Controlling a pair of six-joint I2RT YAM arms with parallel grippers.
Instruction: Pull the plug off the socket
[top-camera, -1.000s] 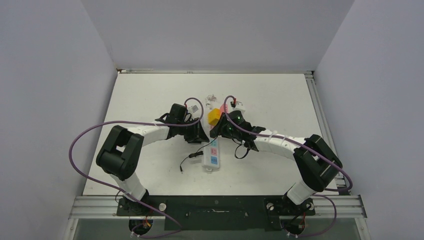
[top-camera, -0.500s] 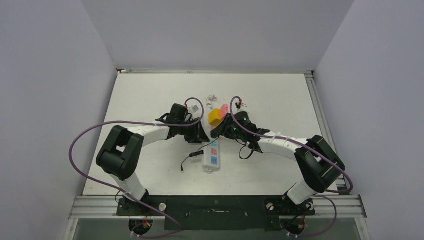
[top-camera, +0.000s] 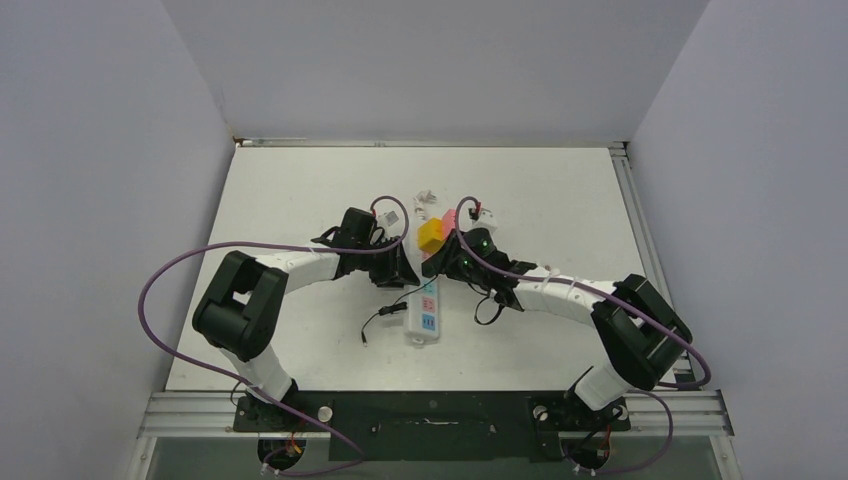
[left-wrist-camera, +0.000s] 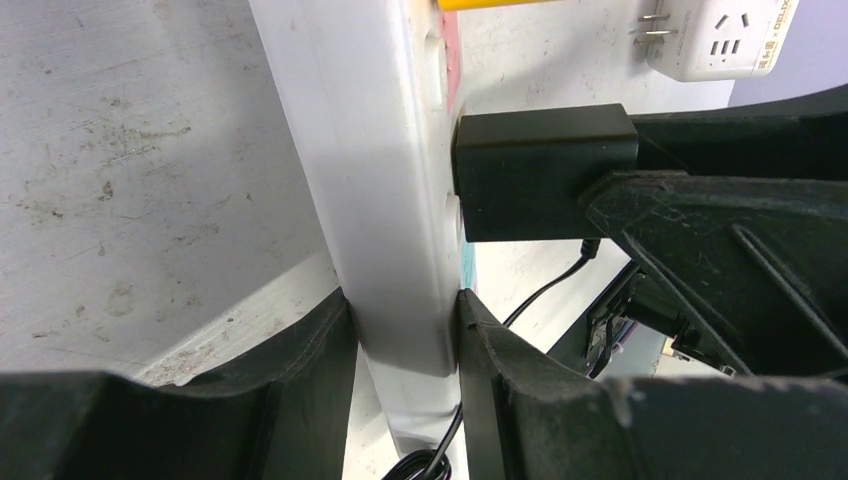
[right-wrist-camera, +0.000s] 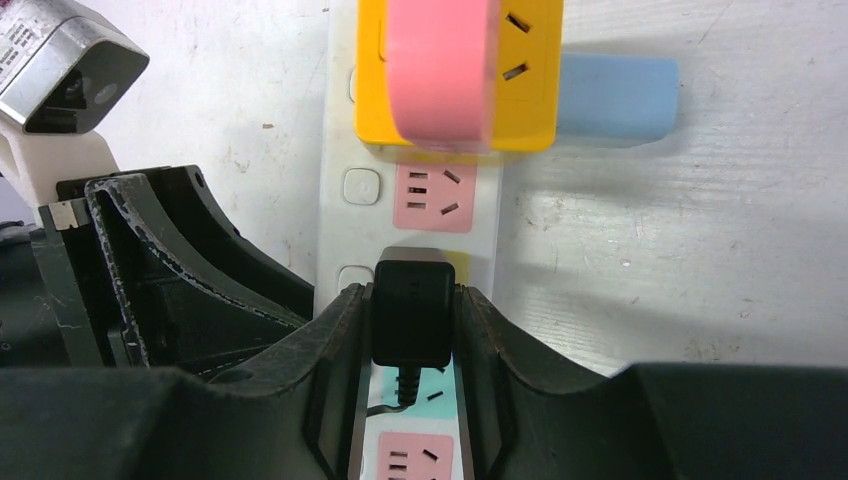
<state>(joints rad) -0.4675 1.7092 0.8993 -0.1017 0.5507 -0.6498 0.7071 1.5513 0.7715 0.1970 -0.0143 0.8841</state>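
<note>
The robot's right gripper needs to release the black plug, now against the strip's yellow outlet, on the bare table out (top-camera: 511, 280) past the blue block, away from the socket.
The socket, a long white power strip (top-camera: 428, 312) with pastel faces, lies mid-table. My left gripper (top-camera: 401, 272) is shut on its white body (left-wrist-camera: 370, 150), one finger on each side (left-wrist-camera: 400, 312). A black plug (right-wrist-camera: 413, 320) sits against the strip's face at the yellow outlet, and its thin black cord trails down. My right gripper (top-camera: 438, 263) is shut on this plug (left-wrist-camera: 545, 170), its fingers (right-wrist-camera: 340, 340) pressed against both sides of it. A yellow adapter (right-wrist-camera: 530, 90) with a pink block (right-wrist-camera: 440, 70) on it sits in the far outlet.
A blue block (right-wrist-camera: 615, 97) lies right of the yellow adapter. A white adapter (left-wrist-camera: 725, 35) lies on the table right of the strip. The plug's black cord (top-camera: 380, 318) curls on the table left of the strip.
The right arm has shifted slightly and its forearm sits a little lower and further left. Both grippers keep their hold, and the strip stays in place.
</note>
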